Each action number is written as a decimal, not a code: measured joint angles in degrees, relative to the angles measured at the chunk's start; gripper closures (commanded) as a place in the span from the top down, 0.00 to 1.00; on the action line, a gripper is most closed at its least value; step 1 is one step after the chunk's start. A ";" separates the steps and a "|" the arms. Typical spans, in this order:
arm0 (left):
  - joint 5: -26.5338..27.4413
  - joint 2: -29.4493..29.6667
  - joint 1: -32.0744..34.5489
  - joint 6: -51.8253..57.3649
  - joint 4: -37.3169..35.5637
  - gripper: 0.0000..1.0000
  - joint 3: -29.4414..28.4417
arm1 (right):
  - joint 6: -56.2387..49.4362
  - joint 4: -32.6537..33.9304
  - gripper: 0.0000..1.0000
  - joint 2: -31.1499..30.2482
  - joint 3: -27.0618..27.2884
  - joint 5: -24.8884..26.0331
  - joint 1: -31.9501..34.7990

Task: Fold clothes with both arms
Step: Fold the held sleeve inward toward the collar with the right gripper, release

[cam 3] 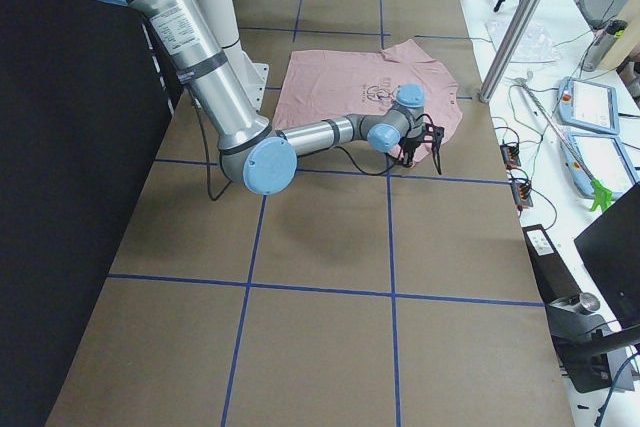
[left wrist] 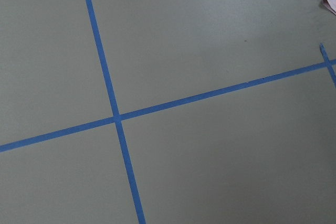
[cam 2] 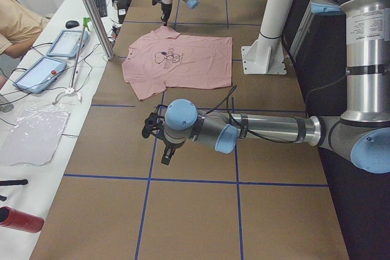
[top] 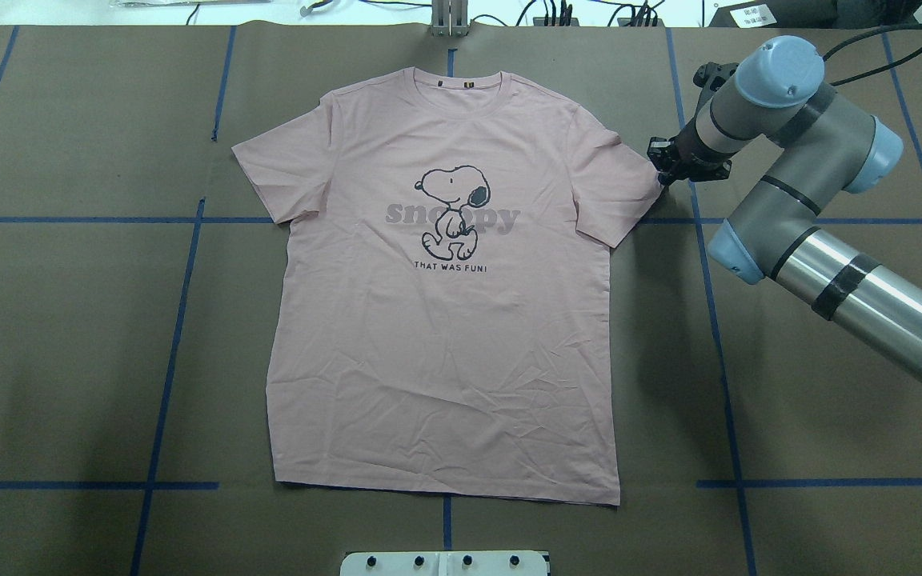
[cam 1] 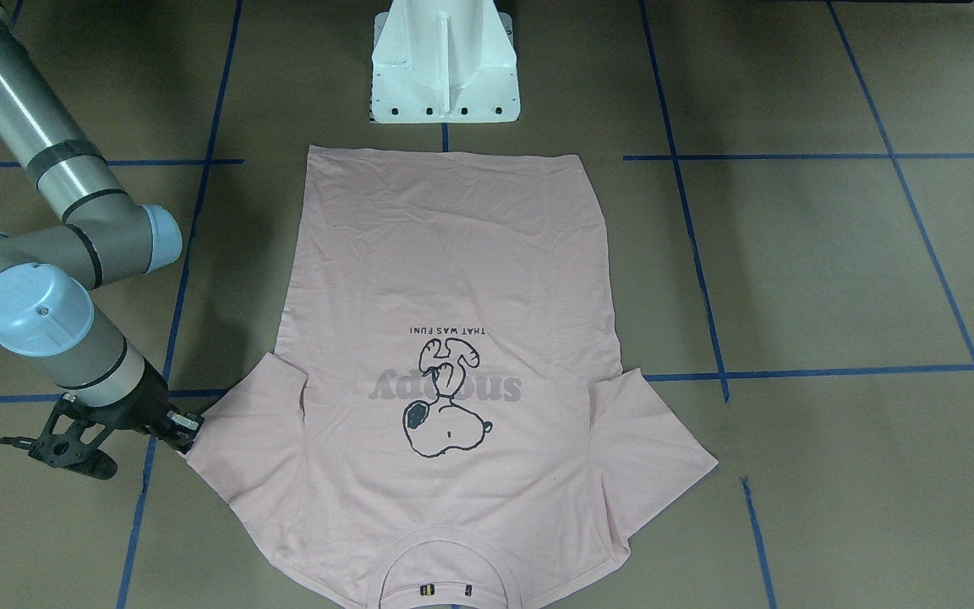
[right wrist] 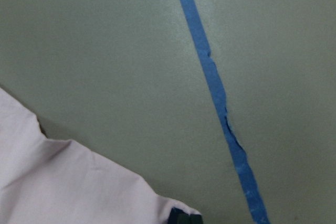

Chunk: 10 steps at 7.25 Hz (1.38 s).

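Observation:
The robot's right gripper should release the corner of the sleeve's hem on the shirt front just beside Snoopy's head (cam 1: 373, 455).
The pale pink T-shirt (top: 445, 336) lies flat and front up on the brown table, Snoopy print showing, collar on the far side from the robot's base. It also shows in the front-facing view (cam 1: 453, 254). My right gripper (top: 663, 172) sits low at the hem corner of the sleeve on the robot's right. In the right wrist view a dark fingertip (right wrist: 181, 217) is pressed into the pink cloth corner, so it looks shut on the sleeve. My left gripper (cam 2: 155, 141) hovers over bare table well off the shirt, and I cannot tell whether it is open or shut.
The white pedestal base (cam 1: 445, 63) stands just beyond the shirt's bottom hem. Blue tape lines (left wrist: 115, 116) grid the table. A side bench with tablets (cam 2: 61, 44) and a metal post (cam 2: 91, 10) runs along the far edge. A person sits there.

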<state>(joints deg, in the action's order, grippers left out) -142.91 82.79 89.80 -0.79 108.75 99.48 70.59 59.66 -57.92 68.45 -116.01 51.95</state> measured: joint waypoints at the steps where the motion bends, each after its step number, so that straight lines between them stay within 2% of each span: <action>1: 0.00 0.00 0.01 0.00 -0.02 1.00 0.04 | 0.13 0.03 0.00 0.52 0.25 -0.14 0.00; 3: -0.04 -0.09 0.03 0.00 -0.03 1.00 0.11 | 2.67 0.16 0.00 2.33 1.08 -0.32 -0.34; 6: -0.08 -0.17 0.03 0.00 -0.03 1.00 0.11 | 9.61 3.07 0.00 8.24 1.20 0.52 -3.27; 8: -0.05 -0.17 0.06 0.03 0.00 1.00 0.10 | 13.63 3.63 0.00 12.54 -1.08 5.38 -6.43; 10: -0.05 -0.17 0.06 -0.15 -0.02 1.00 0.07 | 15.18 3.63 0.00 15.59 -4.10 8.07 -7.80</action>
<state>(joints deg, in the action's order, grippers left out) -142.95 82.62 89.85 -0.94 108.73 99.55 85.76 63.29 -42.34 64.34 -107.95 44.15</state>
